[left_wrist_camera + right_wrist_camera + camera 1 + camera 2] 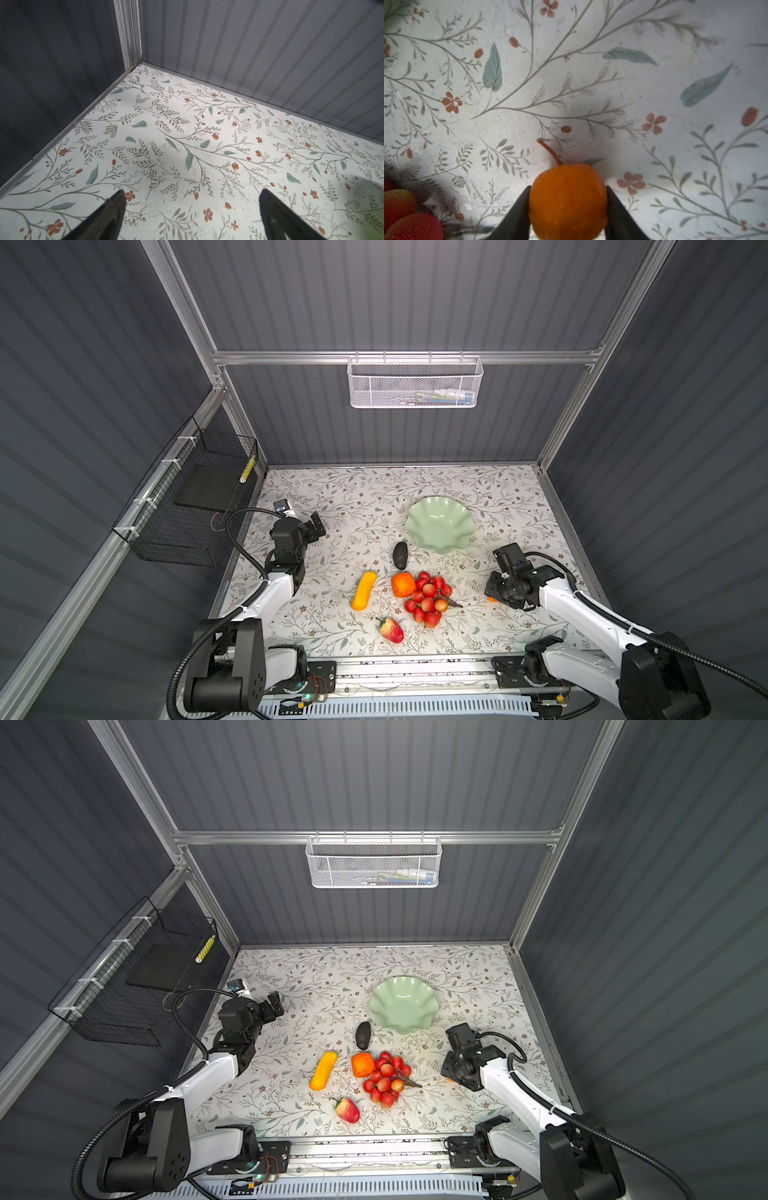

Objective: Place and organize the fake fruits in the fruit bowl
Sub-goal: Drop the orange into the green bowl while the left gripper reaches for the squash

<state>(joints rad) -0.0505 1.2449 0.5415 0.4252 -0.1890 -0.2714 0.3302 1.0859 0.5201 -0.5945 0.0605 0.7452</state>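
The mint-green fruit bowl is empty. Next, my right gripper lets go of the small tangerine, now low over the floral table, near the middle of the empty mint-green fruit bowl (437, 525).
My right gripper (568, 188) is shut on the small orange tangerine (568, 199), one finger pressed against each side, low over the floral table at the right. In both top views only a sliver of the tangerine (491, 599) shows under that wrist. The mint-green fruit bowl (439, 524) stands empty, farther back. On the table lie the dark avocado (400, 554), yellow corn cob (364, 590), orange persimmon (403, 584), red grapes (430, 599) and strawberry (391, 629). My left gripper (192, 192) hangs open over bare table at the far left (318, 526).
A white mesh basket (415, 383) hangs on the back wall. A black wire basket (187, 497) is fixed to the left wall beside the left arm. Grey ribbed walls close the table on three sides. The grapes (404, 216) lie close beside the right gripper.
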